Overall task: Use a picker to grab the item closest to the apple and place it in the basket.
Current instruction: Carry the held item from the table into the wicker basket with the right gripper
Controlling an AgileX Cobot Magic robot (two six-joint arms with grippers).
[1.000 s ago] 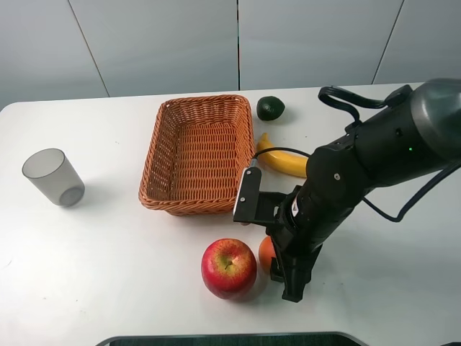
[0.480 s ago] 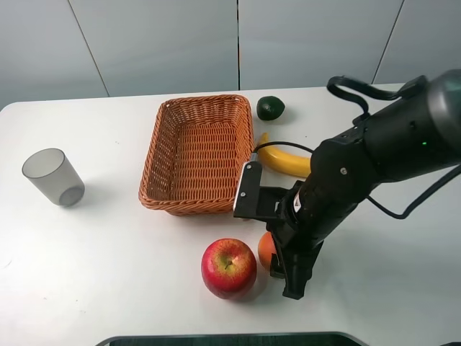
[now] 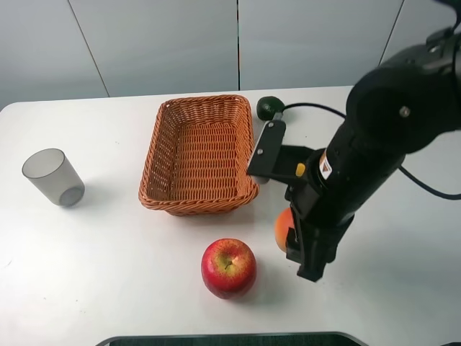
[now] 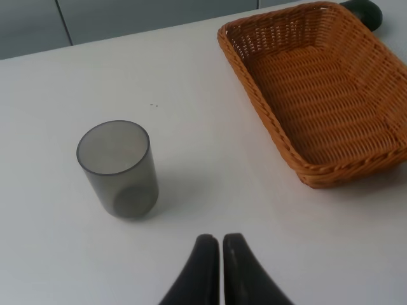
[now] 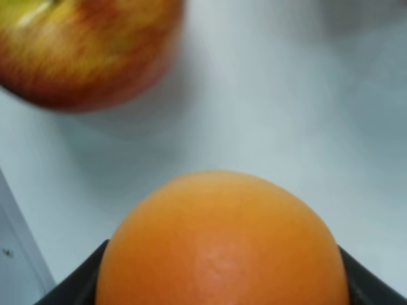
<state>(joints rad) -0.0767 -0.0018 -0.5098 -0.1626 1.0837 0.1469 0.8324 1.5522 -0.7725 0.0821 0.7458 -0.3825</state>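
Next, I bring the orange in my right gripper, now held above the table beside the apple, to the middle of the woven basket's bottom (image 3: 208, 149) and let go of it there.
A red apple (image 3: 229, 267) rests on the white table near the front edge, also seen in the right wrist view (image 5: 82, 47). My right gripper (image 3: 299, 241) is shut on a small orange (image 3: 282, 228), held above the table to the right of the apple; the orange (image 5: 222, 244) fills the right wrist view between the dark fingers. The woven basket (image 3: 198, 153) sits behind the apple, empty, and appears in the left wrist view (image 4: 324, 95). My left gripper (image 4: 216, 254) is shut with nothing in it, hovering over bare table near the cup.
A grey translucent cup (image 3: 52, 176) stands at the left, also in the left wrist view (image 4: 119, 168). A dark green avocado (image 3: 267, 107) lies behind the basket's right corner. My right arm hides the banana.
My right gripper has lifted the orange off the table and moved up and to the right, away from the apple. The arm now covers the banana.
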